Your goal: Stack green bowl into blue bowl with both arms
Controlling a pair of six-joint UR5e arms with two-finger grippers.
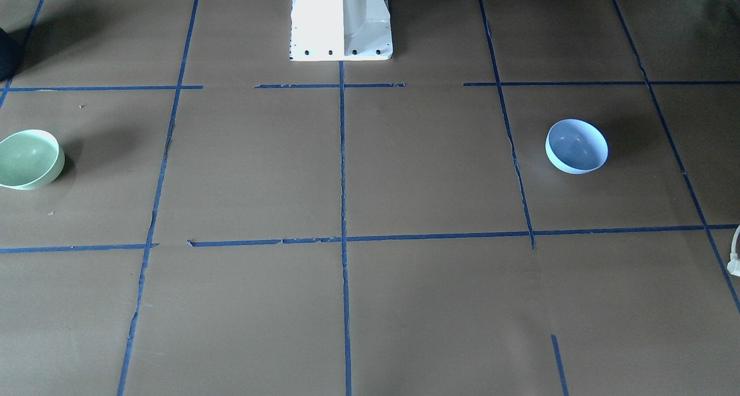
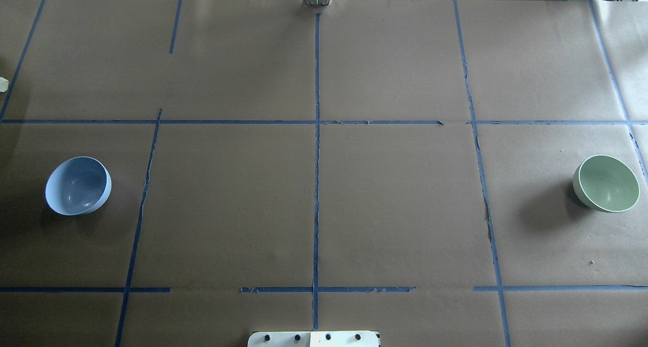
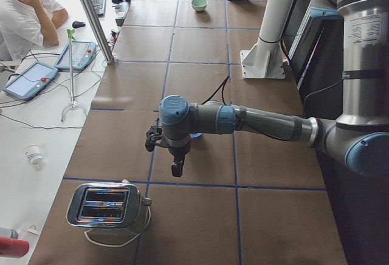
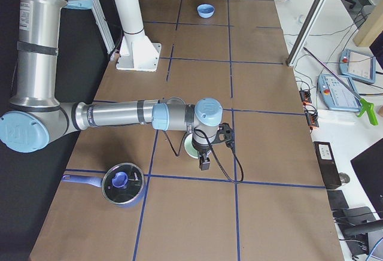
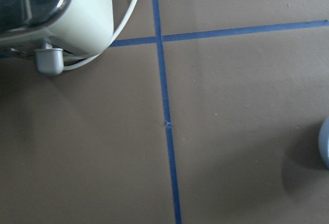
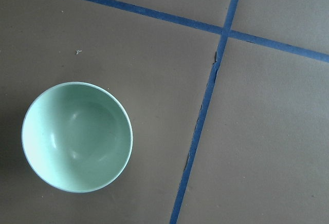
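My left gripper should head over to the blue bowl next and close on the blue bowl's rim [image 1: 605,152] [image 5: 324,141], on the side that is toward the toaster.
The green bowl [image 2: 607,183] stands upright at the table's right end; it also shows in the front view [image 1: 29,158] and fills the lower left of the right wrist view [image 6: 77,136]. The blue bowl [image 2: 78,185] stands upright at the left end, also in the front view [image 1: 576,145], with only its rim at the edge of the left wrist view [image 5: 325,143]. My left gripper [image 3: 177,168] hangs above the table beside the blue bowl. My right gripper [image 4: 204,164] hangs high above the table beside the green bowl [image 4: 190,147]. I cannot tell whether either is open or shut.
A toaster [image 3: 109,206] with a white cord stands near the left gripper, also in the left wrist view [image 5: 51,13]. A lidded pot [image 4: 122,183] sits near the right gripper. The white pedestal base [image 1: 341,20] stands at the robot's side. An operator [image 3: 24,10] sits at a side desk.
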